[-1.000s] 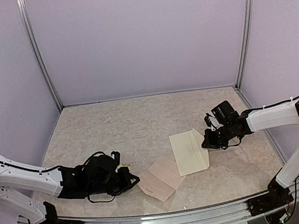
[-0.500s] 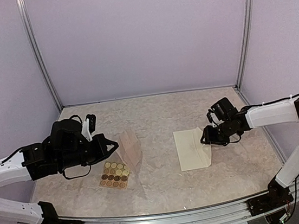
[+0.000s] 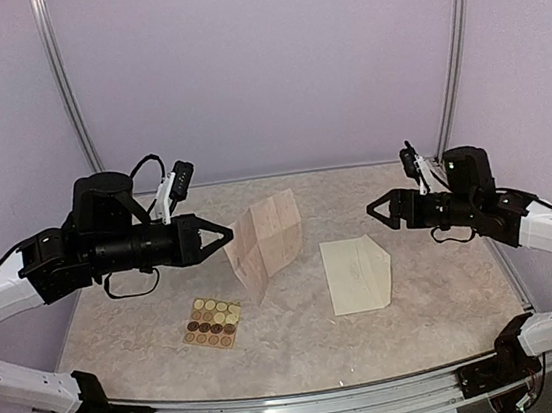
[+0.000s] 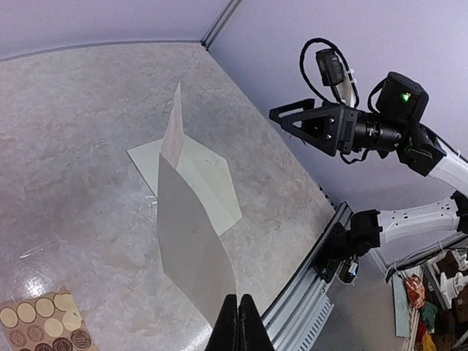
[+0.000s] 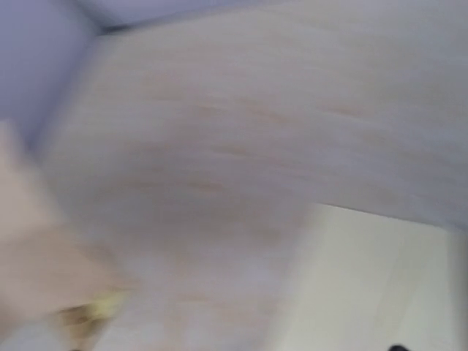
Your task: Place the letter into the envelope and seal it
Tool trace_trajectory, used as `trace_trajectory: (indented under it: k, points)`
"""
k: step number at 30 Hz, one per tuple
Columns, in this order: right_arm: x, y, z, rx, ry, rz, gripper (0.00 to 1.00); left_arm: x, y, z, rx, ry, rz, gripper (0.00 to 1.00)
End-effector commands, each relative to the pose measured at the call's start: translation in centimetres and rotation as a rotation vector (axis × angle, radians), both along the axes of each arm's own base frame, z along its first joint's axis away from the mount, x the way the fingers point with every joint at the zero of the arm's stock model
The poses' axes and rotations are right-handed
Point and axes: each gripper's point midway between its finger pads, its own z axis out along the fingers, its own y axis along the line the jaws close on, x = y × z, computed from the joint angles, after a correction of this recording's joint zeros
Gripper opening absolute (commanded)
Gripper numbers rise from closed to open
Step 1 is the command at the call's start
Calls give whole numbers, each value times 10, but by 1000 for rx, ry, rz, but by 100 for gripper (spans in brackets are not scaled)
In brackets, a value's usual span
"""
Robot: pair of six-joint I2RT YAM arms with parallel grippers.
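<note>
Next, the right gripper grabs the hanging letter at the middle of its loose edge (image 3: 299, 223), opposite my left gripper.
My left gripper (image 3: 227, 235) is raised above the table and shut on one corner of the letter (image 3: 266, 236), a pinkish creased sheet that hangs in the air. In the left wrist view its shut fingertips (image 4: 238, 322) pinch the letter (image 4: 189, 241) at its lower edge. The cream envelope (image 3: 357, 273) lies flat on the table with its pointed flap to the right; it also shows behind the sheet as the envelope (image 4: 208, 179). My right gripper (image 3: 373, 209) hovers above the envelope's far side, open and empty. The right wrist view is blurred and shows mostly the tabletop, with the envelope (image 5: 380, 285) at the lower right.
A tan card of round stickers (image 3: 213, 322) lies on the table at the front left, under my left arm. The marbled table (image 3: 304, 354) is walled by lilac panels, with a metal rail (image 3: 310, 404) along the near edge.
My left gripper has lifted the letter off the table, mostly straight up, bringing the sticker card into view. My right gripper has let go of the envelope's edge, opened and risen.
</note>
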Motion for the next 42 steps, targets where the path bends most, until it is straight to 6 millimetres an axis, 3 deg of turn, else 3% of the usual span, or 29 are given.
trace_trajectory:
  k: [1,5,11,17,22,27,35,36,37,42]
  points:
    - [-60,52,56,238,-196,436,90,-21,-18,34,-79,-87,-179,0]
    - [-82,78,64,290,-207,602,93,-35,-26,51,-146,-112,-273,0]
    - [-86,114,52,263,-179,683,93,-44,-33,57,-168,-118,-333,0]
    - [-73,120,43,241,-169,643,93,-47,-36,59,-178,-124,-357,0]
    - [-78,121,43,256,-170,671,90,-52,-38,62,-193,-123,-379,0]
    - [-96,127,60,340,-179,785,68,-53,-40,63,-202,-124,-383,0]
    - [-99,125,69,376,-185,787,7,-50,-45,59,-210,-120,-356,0]
    - [-96,125,69,373,-185,767,0,-48,-46,59,-211,-117,-347,0]
    - [-92,124,68,366,-183,738,0,-45,-46,58,-208,-115,-330,0]
    - [-68,113,56,298,-175,560,0,-17,-32,57,-196,-120,-166,41]
